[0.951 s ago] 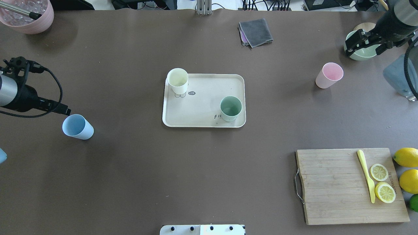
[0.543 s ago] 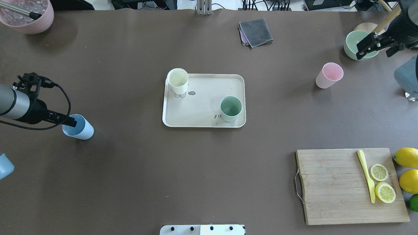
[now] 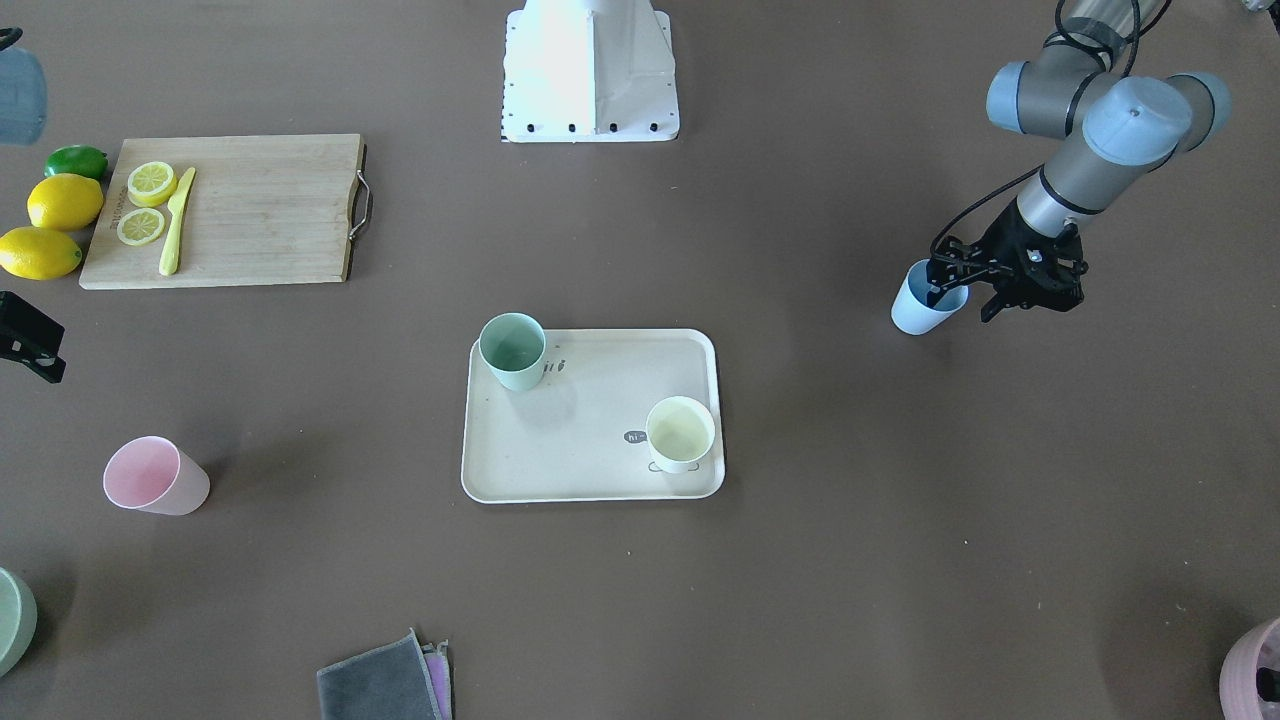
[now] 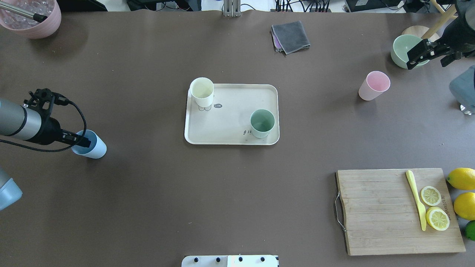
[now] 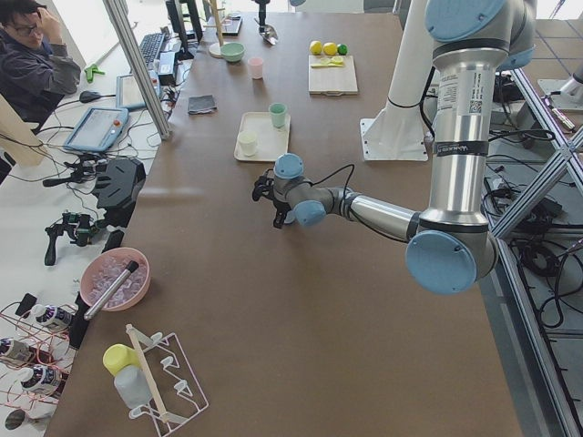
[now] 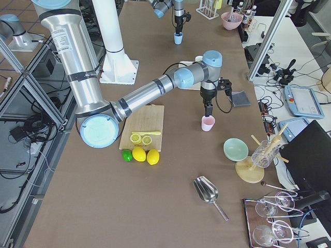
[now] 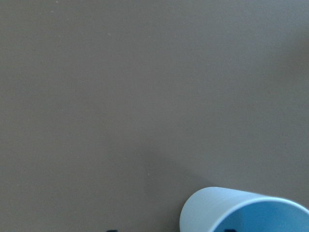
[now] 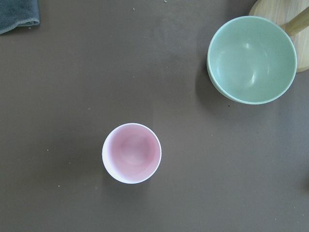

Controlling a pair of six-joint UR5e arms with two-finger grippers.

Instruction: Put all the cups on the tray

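Observation:
My right gripper is to go down to the pink cup next. It should then close on the cup's rim (image 3: pixel 112 452) (image 8: pixel 153 173), on the side of the cup away from the tray.
The beige tray (image 4: pixel 230 118) lies mid-table, also in the front view (image 3: pixel 580 440). The cream-yellow cup (image 4: pixel 202 92) and the green cup (image 4: pixel 262 123) stand on it at opposite corners. The light blue cup (image 4: pixel 91 146) stands upright on the table at the left. My left gripper (image 4: pixel 79 141) is open at its rim, with one finger inside the cup and one outside (image 3: pixel 965 295). The pink cup (image 4: pixel 374 85) stands upright on the table at the right. My right gripper (image 4: pixel 433 57) is open and empty, high above it; its wrist view looks down into the pink cup (image 8: pixel 131 152).
A wooden cutting board (image 4: pixel 378 215) with lemon slices and a yellow knife (image 4: pixel 416 198) lies at the near right, with lemons (image 4: pixel 462 178) beside it. A green bowl (image 4: pixel 403 50) stands at the far right, a grey cloth (image 4: pixel 290 36) at the far middle, and a pink bowl (image 4: pixel 33 22) at the far left.
My left gripper has moved down to the light blue cup and put one finger inside its rim. My right gripper has shifted right, still partly over the green bowl in the top view.

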